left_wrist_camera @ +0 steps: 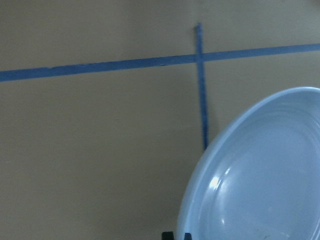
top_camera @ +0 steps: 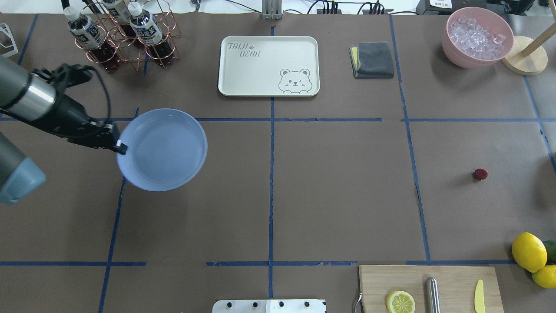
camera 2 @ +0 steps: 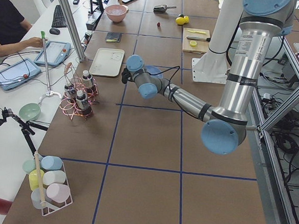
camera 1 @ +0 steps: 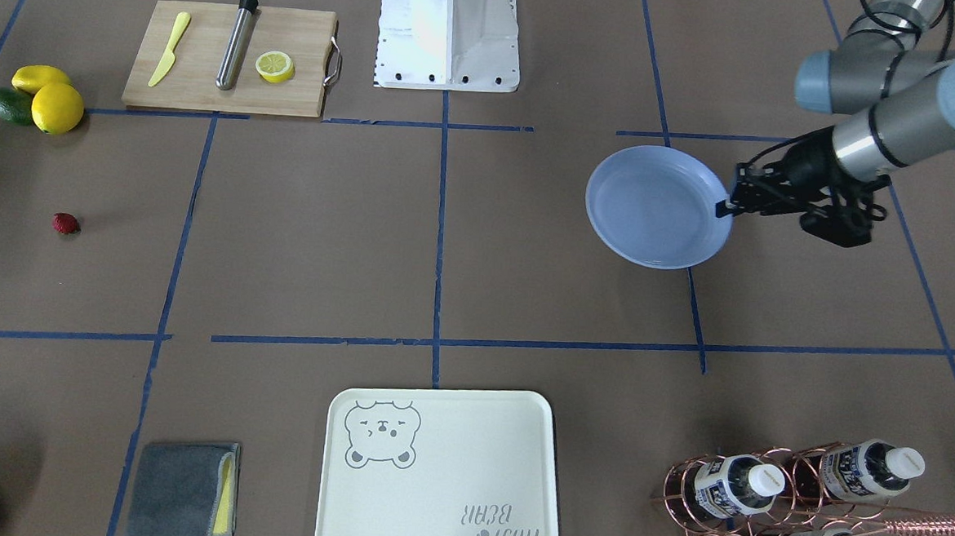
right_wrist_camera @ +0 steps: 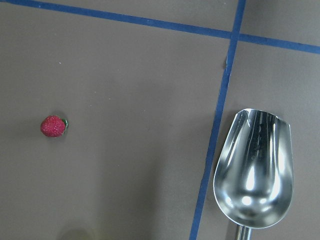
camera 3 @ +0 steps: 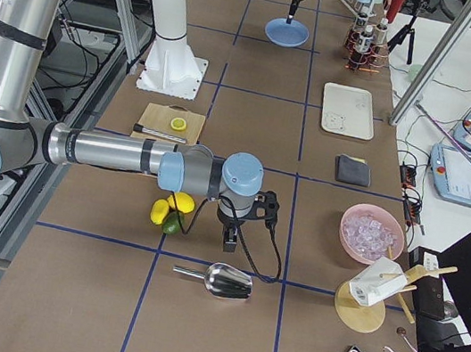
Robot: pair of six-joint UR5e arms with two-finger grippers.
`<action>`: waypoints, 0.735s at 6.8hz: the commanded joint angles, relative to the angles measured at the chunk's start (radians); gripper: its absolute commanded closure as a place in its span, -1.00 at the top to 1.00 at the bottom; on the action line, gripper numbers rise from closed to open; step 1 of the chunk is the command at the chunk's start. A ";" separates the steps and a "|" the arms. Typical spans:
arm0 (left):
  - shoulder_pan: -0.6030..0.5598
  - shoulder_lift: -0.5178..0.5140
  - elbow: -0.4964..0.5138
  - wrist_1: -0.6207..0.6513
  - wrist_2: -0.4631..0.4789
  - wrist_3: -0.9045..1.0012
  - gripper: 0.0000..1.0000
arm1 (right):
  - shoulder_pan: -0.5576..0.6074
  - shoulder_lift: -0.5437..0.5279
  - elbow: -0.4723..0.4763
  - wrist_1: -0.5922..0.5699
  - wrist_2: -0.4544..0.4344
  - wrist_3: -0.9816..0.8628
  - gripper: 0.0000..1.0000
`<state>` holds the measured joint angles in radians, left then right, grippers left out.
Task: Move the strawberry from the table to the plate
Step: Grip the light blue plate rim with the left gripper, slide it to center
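Next, my left gripper sets the plate free on the blue line [camera 1: 439, 213] that runs between the white base and the bear tray.
The strawberry [top_camera: 480, 174] is a small dark-red berry lying alone on the brown table [top_camera: 339, 187], far on the robot's right; the right wrist view shows it at the left [right_wrist_camera: 53, 126]. The pale blue plate [top_camera: 163, 150] is on the robot's left side. My left gripper [top_camera: 119, 147] is shut on the plate's rim, and its fingertips [left_wrist_camera: 175, 235] peek in at the bottom of the left wrist view. My right gripper [camera 3: 229, 238] hangs over the table near the lemons, and I cannot tell whether it is open or shut.
A cream bear tray [top_camera: 268, 65] and a grey cloth [top_camera: 372, 60] lie at the far side. A cutting board [top_camera: 451, 278] holds a lemon half, a knife and a steel rod. Lemons [top_camera: 529, 251], a bottle rack [top_camera: 117, 34], an ice bowl [top_camera: 477, 37] and a metal scoop [right_wrist_camera: 255, 170] are nearby.
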<state>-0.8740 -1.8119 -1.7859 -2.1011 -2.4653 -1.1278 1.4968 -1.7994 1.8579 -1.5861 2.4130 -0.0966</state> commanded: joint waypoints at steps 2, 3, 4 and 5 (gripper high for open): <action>0.275 -0.231 0.070 -0.011 0.219 -0.291 -1.00 | 0.000 -0.001 -0.002 0.002 0.000 0.000 1.00; 0.317 -0.271 0.124 -0.013 0.268 -0.291 -1.00 | 0.000 -0.005 0.000 0.003 0.000 0.000 1.00; 0.323 -0.276 0.158 -0.016 0.294 -0.287 -1.00 | 0.000 -0.005 0.000 0.003 0.000 0.000 1.00; 0.328 -0.288 0.219 -0.055 0.299 -0.285 -1.00 | 0.000 -0.006 0.000 0.003 0.000 0.000 1.00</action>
<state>-0.5580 -2.0834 -1.6284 -2.1264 -2.1843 -1.4140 1.4971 -1.8040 1.8575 -1.5833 2.4130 -0.0966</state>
